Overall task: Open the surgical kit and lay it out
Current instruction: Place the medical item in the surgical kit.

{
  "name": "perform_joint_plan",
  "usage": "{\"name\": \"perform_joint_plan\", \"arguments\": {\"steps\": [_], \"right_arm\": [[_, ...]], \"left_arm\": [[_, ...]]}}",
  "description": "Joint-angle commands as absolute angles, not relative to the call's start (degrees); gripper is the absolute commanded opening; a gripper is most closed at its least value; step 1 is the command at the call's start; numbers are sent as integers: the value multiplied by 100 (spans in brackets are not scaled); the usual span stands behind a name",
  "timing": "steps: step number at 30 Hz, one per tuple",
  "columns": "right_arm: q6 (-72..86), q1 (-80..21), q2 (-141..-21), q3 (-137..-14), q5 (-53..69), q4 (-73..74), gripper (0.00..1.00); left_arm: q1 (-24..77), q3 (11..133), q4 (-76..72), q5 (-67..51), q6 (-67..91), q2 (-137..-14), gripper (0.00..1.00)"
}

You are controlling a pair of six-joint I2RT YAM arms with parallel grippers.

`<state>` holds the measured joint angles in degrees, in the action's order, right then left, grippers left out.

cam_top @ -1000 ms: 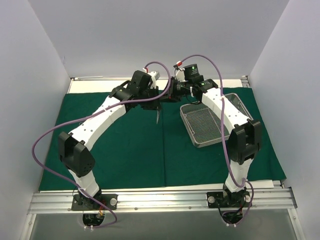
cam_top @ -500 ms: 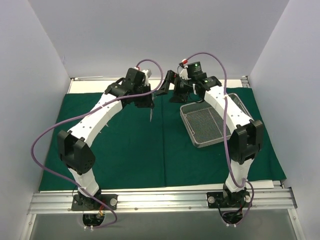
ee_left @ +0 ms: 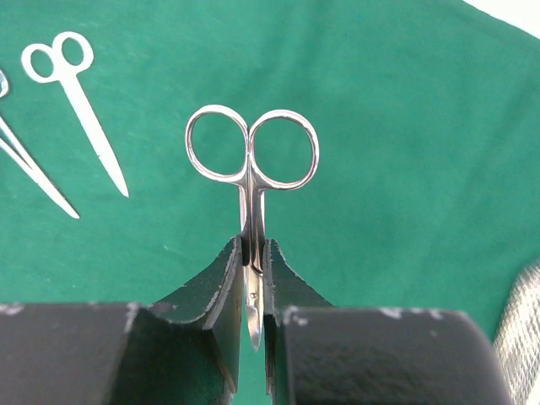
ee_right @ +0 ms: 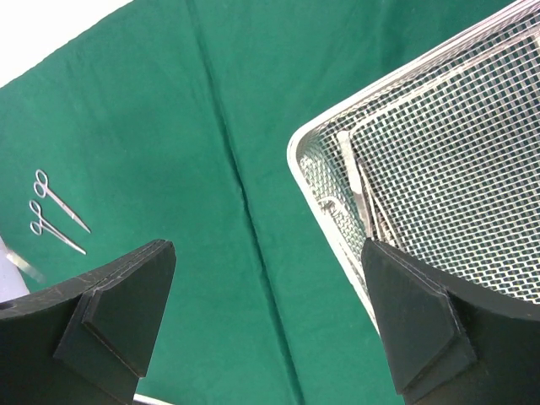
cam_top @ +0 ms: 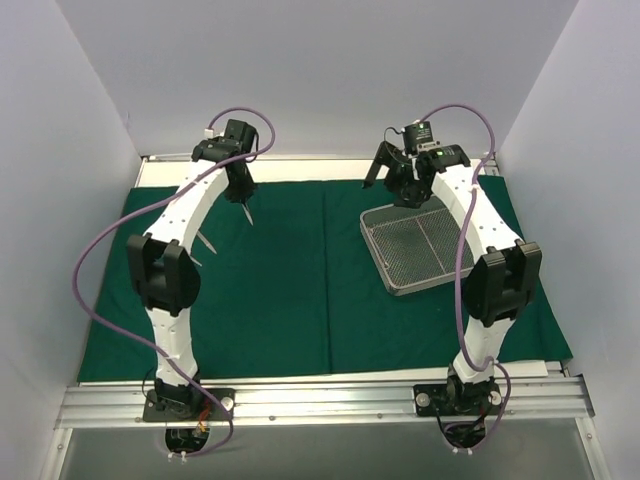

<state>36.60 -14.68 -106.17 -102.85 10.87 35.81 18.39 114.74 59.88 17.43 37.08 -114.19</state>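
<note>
My right gripper is going to close on the middle (cam_top: 379, 242) (ee_right: 382, 221) of the thin steel instrument that lies beside the flat piece of steel in the wire-mesh tray.
The dark green drape (cam_top: 290, 290) lies spread flat over the table. On its right half sits the wire-mesh tray (cam_top: 372, 245), and thin steel instruments (ee_right: 359, 181) lie inside it along its left wall. My left gripper (cam_top: 243, 200) hangs over the drape's far left and is shut on a pair of small scissors (ee_left: 251, 160). The scissors' finger rings stick out beyond the fingertips. Two more scissors (ee_left: 80, 110) (ee_left: 25, 169) lie side by side on the cloth below. My right gripper (cam_top: 392, 178) is open and empty above the tray's far left corner.
White walls close in the left, right and back. A bare white strip of table (cam_top: 300, 170) runs behind the drape. An aluminium rail (cam_top: 320, 400) carries both arm bases at the near edge. Purple cables (cam_top: 90, 270) loop beside each arm.
My left arm has swung from the middle to the far left, carrying the scissors. My right gripper has opened and drawn back to the right, over the tray's far corner.
</note>
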Motion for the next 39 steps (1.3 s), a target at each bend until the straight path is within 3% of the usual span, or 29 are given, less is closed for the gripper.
{"name": "perform_joint_plan", "arguments": {"steps": [1, 10, 39], "right_arm": [[3673, -1521, -10432, -10344, 992, 3841, 100], [3568, -1380, -10538, -10380, 870, 3938, 100], [3533, -835, -10705, -9958, 1125, 3762, 100]], "left_arm": [[1706, 12136, 6616, 2443, 4376, -11969, 2], [1301, 13122, 7628, 2953, 5343, -13130, 2], [738, 13764, 7260, 2567, 5027, -14467, 2]]}}
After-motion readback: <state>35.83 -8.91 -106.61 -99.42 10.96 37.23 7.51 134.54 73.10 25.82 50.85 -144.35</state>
